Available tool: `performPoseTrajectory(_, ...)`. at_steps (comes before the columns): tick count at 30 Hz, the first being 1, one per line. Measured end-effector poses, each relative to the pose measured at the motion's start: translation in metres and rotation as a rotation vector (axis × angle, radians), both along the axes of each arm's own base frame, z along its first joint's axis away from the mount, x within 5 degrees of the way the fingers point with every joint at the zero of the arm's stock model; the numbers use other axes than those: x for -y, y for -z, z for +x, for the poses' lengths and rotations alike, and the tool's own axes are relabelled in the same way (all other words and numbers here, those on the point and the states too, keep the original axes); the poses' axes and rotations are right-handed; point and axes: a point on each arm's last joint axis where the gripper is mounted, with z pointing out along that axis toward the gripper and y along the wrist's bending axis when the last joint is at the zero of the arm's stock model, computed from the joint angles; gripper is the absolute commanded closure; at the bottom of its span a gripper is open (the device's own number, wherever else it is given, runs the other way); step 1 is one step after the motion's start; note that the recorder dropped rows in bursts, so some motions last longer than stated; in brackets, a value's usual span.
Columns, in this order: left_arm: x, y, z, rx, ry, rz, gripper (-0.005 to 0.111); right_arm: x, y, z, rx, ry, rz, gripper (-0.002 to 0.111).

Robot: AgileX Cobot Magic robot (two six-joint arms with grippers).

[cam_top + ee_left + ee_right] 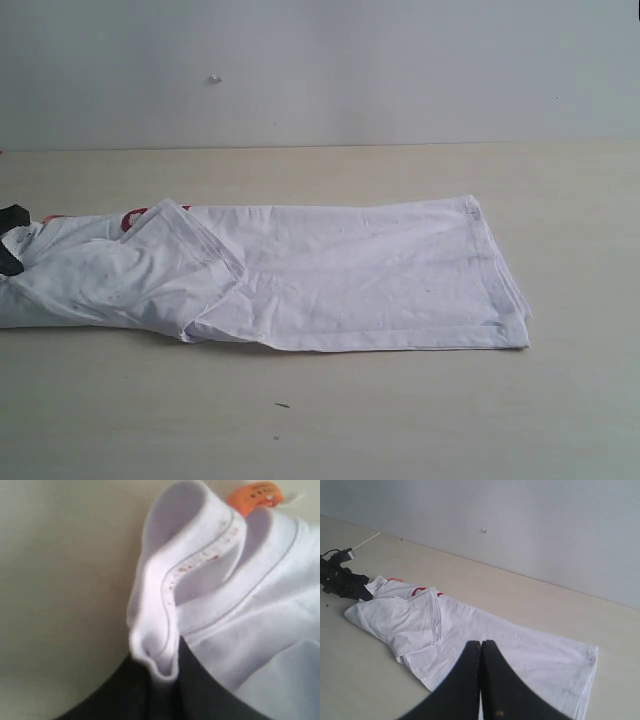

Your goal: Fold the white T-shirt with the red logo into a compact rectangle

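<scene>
The shirt's ribbed collar, now pinched at the strip's end, will be let go by my left gripper above the shirt's hem end, so that it lands on top of the hem layer.
The white T-shirt (350, 270) lies folded lengthwise in a long strip across the table, with a sleeve flap (150, 270) turned over near its left end. A sliver of the red logo (131, 218) shows under that flap. My left gripper (12, 240) is at the strip's left end, shut on the ribbed collar (170, 580), which is pinched between its black fingers (210, 690); the orange neck tag (255, 495) sits just beyond. My right gripper (481, 645) hangs shut and empty above the shirt's (530, 655) hem side, out of the exterior view.
The tan table (400, 420) runs to a grey wall (400, 70) behind. A small dark speck (283, 405) lies on the table in front of the shirt. The hem end (500, 290) is at the right.
</scene>
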Motion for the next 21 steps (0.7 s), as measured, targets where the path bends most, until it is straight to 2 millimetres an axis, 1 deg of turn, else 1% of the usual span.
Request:
performPoseTrajectory(3,0.004,-0.003,0.001,-0.028,0.037,-0.046,0.107,0.0,0.0,0.0,-0.002,-0.001,0.0,0.108)
performPoseTrajectory(6,0.013,-0.006,0.001,-0.062,0.095,-0.091,0.107,0.0,0.0,0.0,-0.001,-0.001,-0.001,0.108)
performPoseTrajectory(9,0.028,-0.023,0.007,-0.041,0.149,-0.111,0.107,0.0,0.0,0.0,-0.003,-0.003,-0.001,0.108)
performPoseTrajectory(13,0.059,-0.07,0.018,0.075,0.214,-0.112,0.107,0.0,0.001,-0.001,-0.009,-0.006,-0.002,0.108)
performPoseTrajectory(17,0.097,-0.116,0.024,0.171,0.282,-0.121,0.107,-0.001,0.001,-0.001,-0.012,-0.008,-0.003,0.108)
performPoseTrajectory(18,0.106,-0.123,0.025,0.182,0.295,-0.126,0.107,-0.001,0.001,-0.001,-0.014,-0.009,-0.003,0.108)
performPoseTrajectory(21,0.142,-0.141,0.025,0.21,0.354,-0.147,0.107,-0.001,0.001,-0.001,-0.014,-0.009,-0.003,0.108)
